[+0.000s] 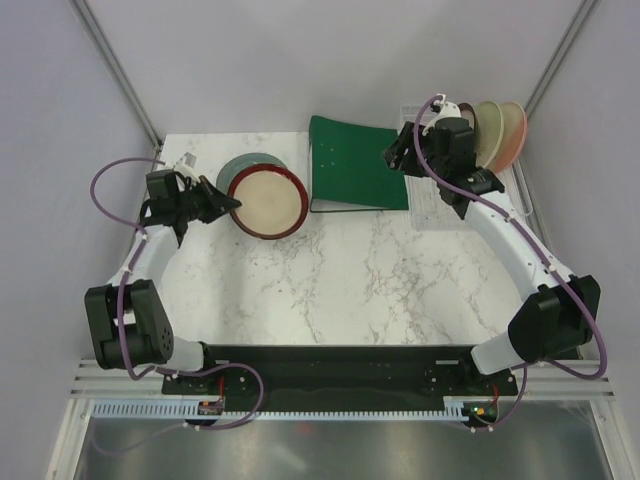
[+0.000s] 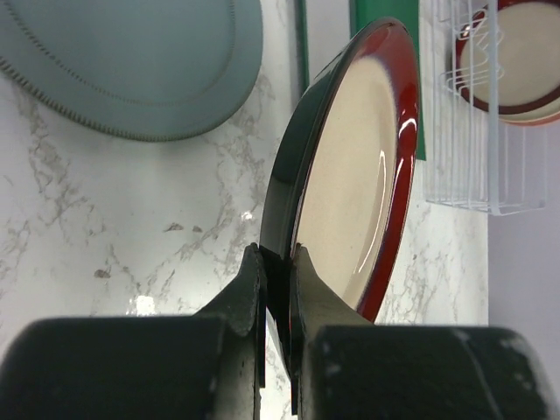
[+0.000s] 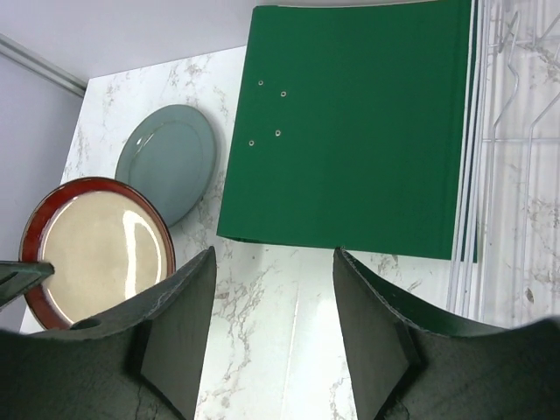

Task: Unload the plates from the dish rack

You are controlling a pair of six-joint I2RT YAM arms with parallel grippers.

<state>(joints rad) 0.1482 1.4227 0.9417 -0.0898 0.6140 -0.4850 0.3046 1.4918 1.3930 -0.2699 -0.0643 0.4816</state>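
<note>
Next, my left gripper sets down and releases the dark-red-rimmed plate on top of the slate grey plate [image 1: 251, 178] [image 2: 131, 52], which is beside the green binder.
My left gripper [image 1: 222, 202] is shut on the near edge of the dark-red-rimmed plate with a beige centre [image 1: 267, 203]. In the left wrist view my left gripper [image 2: 278, 262] pinches that plate's [image 2: 359, 175] rim, with the plate clear of the table. The slate grey plate [image 1: 240, 163] lies flat on the table behind it, partly overlapped. The clear dish rack [image 1: 436, 200] is at the far right with three plates [image 1: 500, 135] standing at its far end. My right gripper [image 1: 398, 156] is open and empty, hovering between the binder and the rack; the right wrist view shows my right gripper [image 3: 271, 293] over bare marble.
A flat green binder [image 1: 357, 163] lies between the grey plate and the rack, its right edge against the rack [image 3: 516, 175]. The table's walls close in at the back and sides. The marble table [image 1: 340, 280] stretches to the arm bases.
</note>
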